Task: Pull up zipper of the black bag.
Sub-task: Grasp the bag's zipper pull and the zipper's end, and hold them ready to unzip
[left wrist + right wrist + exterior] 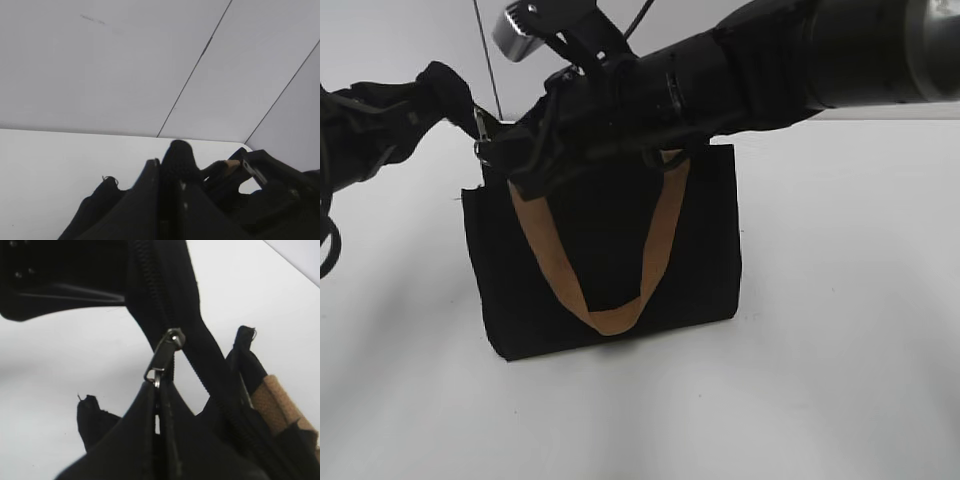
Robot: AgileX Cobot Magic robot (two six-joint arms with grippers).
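Observation:
My right gripper is to release the silver zipper pull above the tan strap end farthest from my left gripper (680, 139).
The black bag (700, 250) stands upright on the white table, its tan strap handle (620, 318) hanging down the front. My left gripper (455, 95) is shut on the end of the bag's zip tape at the top left corner; in the left wrist view its jaws (167, 172) pinch black fabric (177, 152). My right gripper (505, 160) reaches across the bag's top and is shut on the silver zipper (162, 357) pull's ring, jaws (159, 390) closed just below it. The zipper also shows in the exterior view (480, 125) near the left corner.
The white table (840, 350) surrounds the bag. A pale wall with panel seams (195, 65) stands behind. The right arm (770, 60) spans the top of the exterior view, hiding the bag's top edge.

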